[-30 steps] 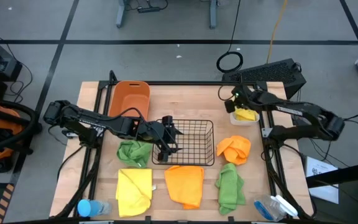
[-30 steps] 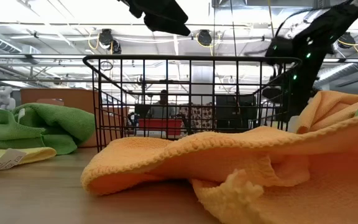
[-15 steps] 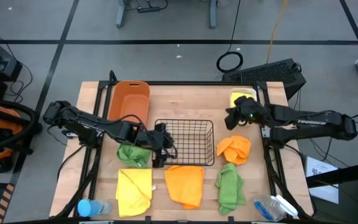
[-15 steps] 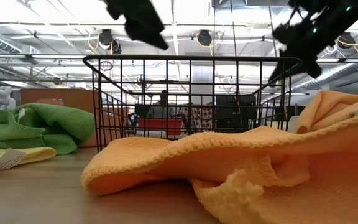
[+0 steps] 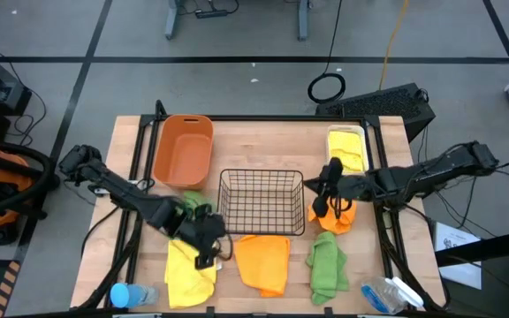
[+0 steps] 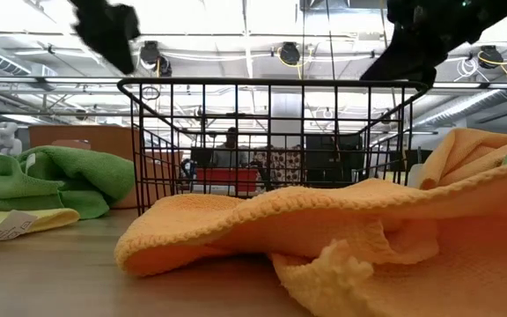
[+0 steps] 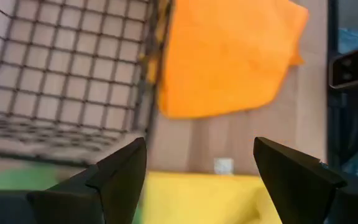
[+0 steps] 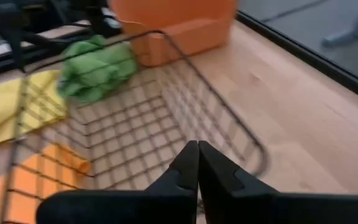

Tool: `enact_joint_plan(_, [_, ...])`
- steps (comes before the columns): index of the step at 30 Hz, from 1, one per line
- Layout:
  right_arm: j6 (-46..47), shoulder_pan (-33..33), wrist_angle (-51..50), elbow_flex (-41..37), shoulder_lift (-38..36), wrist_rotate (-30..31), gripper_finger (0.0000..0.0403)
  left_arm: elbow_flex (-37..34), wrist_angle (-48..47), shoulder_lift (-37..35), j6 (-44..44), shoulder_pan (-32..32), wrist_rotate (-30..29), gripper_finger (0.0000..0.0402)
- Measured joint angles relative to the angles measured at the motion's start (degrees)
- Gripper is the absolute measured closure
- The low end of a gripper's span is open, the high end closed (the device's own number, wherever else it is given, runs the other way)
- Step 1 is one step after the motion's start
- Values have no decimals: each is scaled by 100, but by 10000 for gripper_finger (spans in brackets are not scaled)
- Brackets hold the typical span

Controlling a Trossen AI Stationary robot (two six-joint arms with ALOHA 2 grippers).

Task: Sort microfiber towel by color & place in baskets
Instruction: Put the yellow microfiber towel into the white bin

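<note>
My left gripper is going to close on the near corner (image 5: 175, 246) of the flat yellow towel, the corner that points toward the green towel nearby.
Three baskets sit toward the table's far side: an orange tub (image 5: 184, 150), a black wire basket (image 5: 262, 201) and a white bin (image 5: 346, 150) with a yellow towel (image 5: 347, 159) in it. My left gripper (image 5: 205, 246) hangs open above the far edge of a flat yellow towel (image 5: 189, 272), touching nothing; its wrist view shows that towel (image 7: 185, 199) below the gripper (image 7: 197, 168). My right gripper (image 5: 332, 200) is shut and hovers over a crumpled orange towel (image 5: 332, 214), right of the wire basket (image 8: 135, 118). A green towel (image 5: 193, 205) lies partly under my left arm.
A flat orange towel (image 5: 263, 261) and a second green towel (image 5: 327, 265) lie along the near edge. A blue bottle (image 5: 122, 294) stands at the near left corner, and blue-and-white items (image 5: 387, 294) sit at the near right. Bare wood shows between tub and bin.
My left gripper has moved from the wire basket's left side toward the near-left, ending above the yellow towel. My right gripper has left the white bin, where a yellow towel stays, and swung toward the near-left to hover over the crumpled orange towel.
</note>
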Motion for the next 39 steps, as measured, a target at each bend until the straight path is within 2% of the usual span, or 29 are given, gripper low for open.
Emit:
enact_joint_plan(12, [-314, 801, 1412, 0, 1071, -2, 403, 0, -16, 198, -1768, -1280, -451, 105])
enact_joint_plan(18, [-609, 1133, 2165, -2, 1640, -15, 403, -2, -20, 577, -2209, -1718, -454, 105])
enact_joint_plan(24, [-1126, 1357, 3117, 0, 1847, -40, 403, -4, -21, 908, -2698, -2014, -384, 105])
enact_joint_plan(29, [-1198, 1390, 3364, 0, 1858, -34, 403, -4, -61, 999, -3026, -2159, -347, 105])
enact_joint_plan(33, [-1176, 1390, 3339, 0, 1858, -15, 403, -4, -715, 999, -3134, -2235, -344, 105])
enact_joint_plan(39, [-1077, 1390, 3227, 0, 1858, -17, 403, -41, -2142, 999, -4079, -2382, -596, 105])
